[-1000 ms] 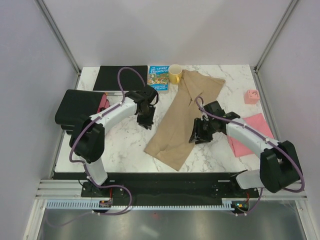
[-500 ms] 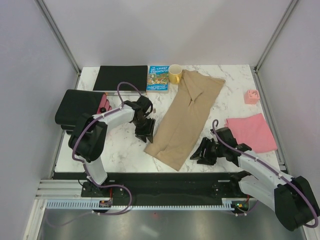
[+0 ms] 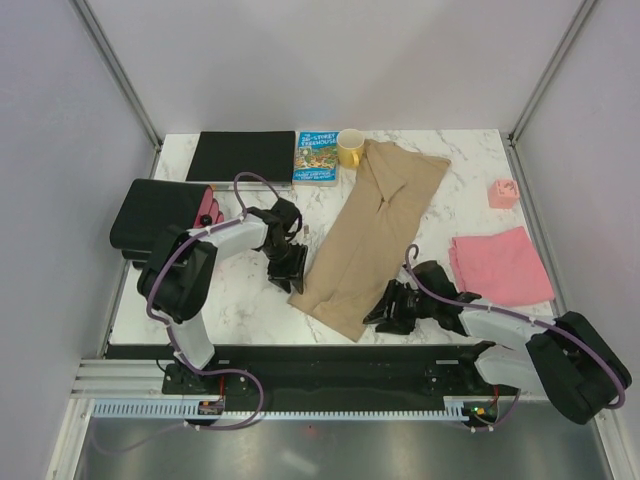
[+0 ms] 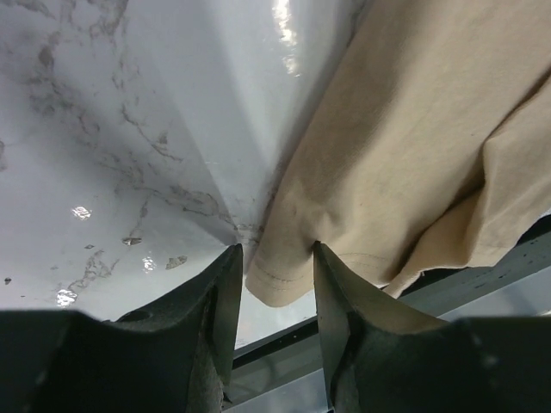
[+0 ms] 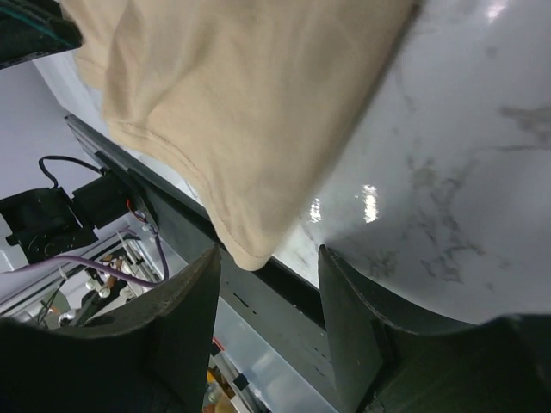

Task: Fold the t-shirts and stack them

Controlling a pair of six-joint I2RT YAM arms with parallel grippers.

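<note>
The near corner of the tan t-shirt barely reaches between the open fingers of my right gripper, so I need to move farther in and pinch the t-shirt's long edge (image 5: 301, 202) above that corner.
A tan t-shirt (image 3: 370, 225), folded into a long strip, lies diagonally across the middle of the table. My left gripper (image 3: 290, 272) is at its near left corner. In the left wrist view the left gripper (image 4: 275, 249) stands open, with the hemmed corner of the tan t-shirt (image 4: 405, 146) lying between the fingertips. My right gripper (image 3: 385, 310) is low at the near right corner. In the right wrist view the right gripper (image 5: 269, 251) is open, and the tan t-shirt (image 5: 250, 95) ends in a corner just ahead of the gap. A pink t-shirt (image 3: 500, 265) lies flat at the right.
A black and pink drawer box (image 3: 160, 215) stands at the left edge. Along the back lie a black pad (image 3: 242, 155), a book (image 3: 317, 157) and a yellow mug (image 3: 350, 148) touching the tan shirt's top. A small pink block (image 3: 503, 192) sits far right.
My right arm left the middle of the tan shirt and swung down to its near right corner. The left gripper slid toward the near left corner. Both jaws opened wider.
</note>
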